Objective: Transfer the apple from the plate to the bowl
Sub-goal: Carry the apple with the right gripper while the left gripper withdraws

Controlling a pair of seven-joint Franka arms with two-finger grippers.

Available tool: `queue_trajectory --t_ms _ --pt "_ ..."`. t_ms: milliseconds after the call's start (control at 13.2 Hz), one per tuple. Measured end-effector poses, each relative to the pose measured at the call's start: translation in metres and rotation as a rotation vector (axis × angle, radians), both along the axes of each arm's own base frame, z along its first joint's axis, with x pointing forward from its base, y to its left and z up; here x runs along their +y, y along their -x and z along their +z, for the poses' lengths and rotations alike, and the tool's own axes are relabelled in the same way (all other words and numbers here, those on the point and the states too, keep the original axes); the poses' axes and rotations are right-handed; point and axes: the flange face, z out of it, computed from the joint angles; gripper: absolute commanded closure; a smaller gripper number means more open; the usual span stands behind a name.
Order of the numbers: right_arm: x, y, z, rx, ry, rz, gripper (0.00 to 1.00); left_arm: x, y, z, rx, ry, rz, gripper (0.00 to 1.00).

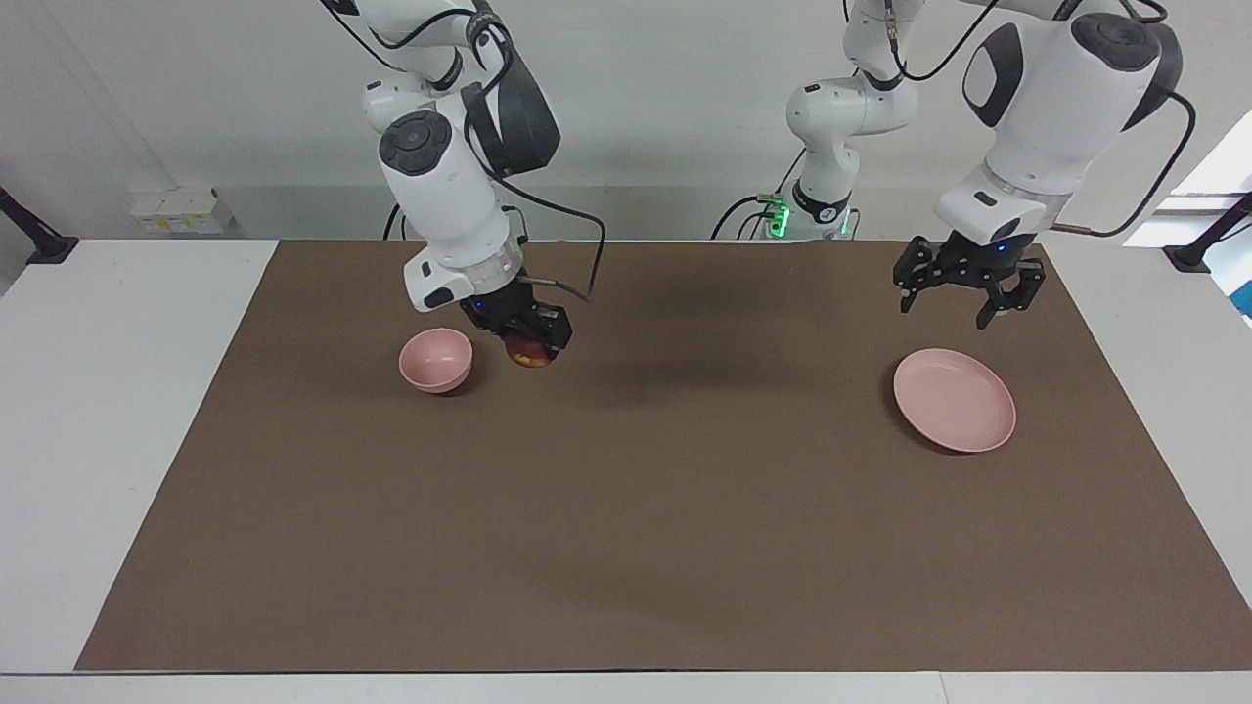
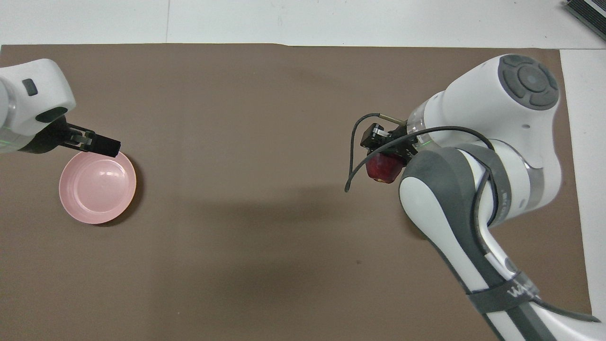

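Observation:
My right gripper is holding the dark red apple. It will let go of the apple inside the small pink bowl [image 2: 443, 212] on the brown mat.
My right gripper [image 1: 535, 344] is shut on the dark red apple [image 1: 531, 356] and holds it well above the mat, just beside the small pink bowl [image 1: 436, 360]. The apple also shows in the overhead view [image 2: 382, 168], where my right arm hides the bowl. My left gripper [image 1: 943, 311] is open and empty, raised over the edge of the flat pink plate [image 1: 955, 400] that is nearer the robots. The plate [image 2: 97, 188] is bare in the overhead view.
A brown mat [image 1: 626, 548] covers most of the white table [image 1: 108, 411]. A black cable [image 2: 352, 161] loops out from my right wrist. A black clamp [image 1: 1198, 249] stands at the table's corner near the left arm.

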Motion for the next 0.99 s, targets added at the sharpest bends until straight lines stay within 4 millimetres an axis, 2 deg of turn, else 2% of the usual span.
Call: queue_trajectory --t_ms 152,228,380,532,684,835,987 --pt "-0.029 -0.002 -0.005 0.017 0.049 0.098 1.0 0.008 0.005 0.027 0.006 -0.004 0.013 0.0" --pt "-0.043 -0.002 -0.009 0.021 0.072 0.138 1.0 0.018 0.006 0.036 0.007 -0.005 0.031 0.0" --pt "-0.075 0.005 -0.023 0.041 0.115 0.212 1.0 0.039 0.008 0.046 0.02 -0.008 0.066 0.0" --pt "-0.103 0.021 -0.04 0.046 0.13 0.265 1.0 0.046 0.01 0.05 0.025 -0.009 0.079 0.0" --pt "-0.115 0.044 -0.063 0.03 0.13 0.282 1.0 0.05 0.013 0.054 0.026 -0.01 0.087 0.0" --pt "-0.117 0.066 -0.091 0.031 0.137 0.289 1.0 0.055 0.016 0.055 0.032 -0.007 0.102 0.0" --pt "-0.121 0.077 -0.113 0.015 0.159 0.301 1.0 0.06 0.019 0.053 0.04 0.006 0.127 0.0"
